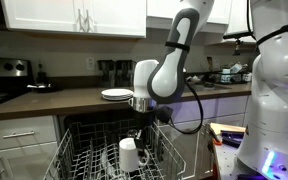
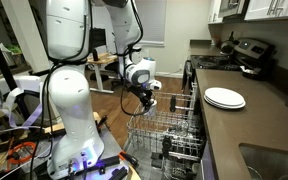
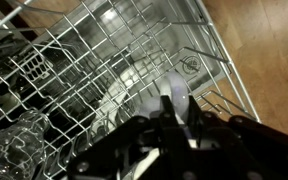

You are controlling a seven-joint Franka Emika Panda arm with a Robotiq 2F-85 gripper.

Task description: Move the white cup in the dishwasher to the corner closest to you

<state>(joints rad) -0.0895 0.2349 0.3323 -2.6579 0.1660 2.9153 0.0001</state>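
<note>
Next, I release the white cup from my gripper inside the near corner of the grey wire rack [image 1: 149, 176], by the rack's outer rail.
The white cup [image 1: 129, 155] is a small plain mug, seen between my fingers in the wrist view [image 3: 174, 98]. My gripper [image 1: 142, 125] is shut on the cup and holds it over the grey wire rack [image 1: 84, 160] of the open dishwasher. In an exterior view the gripper [image 2: 148, 102] hangs just above the rack's [image 2: 172, 130] outer end with the cup [image 2: 151, 99] in it. The wrist view shows the rack's edge and a corner [image 3: 219, 75] just beside the cup, with wood floor beyond. My gripper [image 3: 174, 120] fills the bottom of that view.
A stack of flat white plates [image 1: 115, 95] lies on the dark counter above the dishwasher and also shows in an exterior view [image 2: 224, 98]. Clear glasses [image 3: 14, 150] stand in the rack. White cabinets flank the dishwasher. The robot's white base [image 2: 69, 110] stands beside the rack.
</note>
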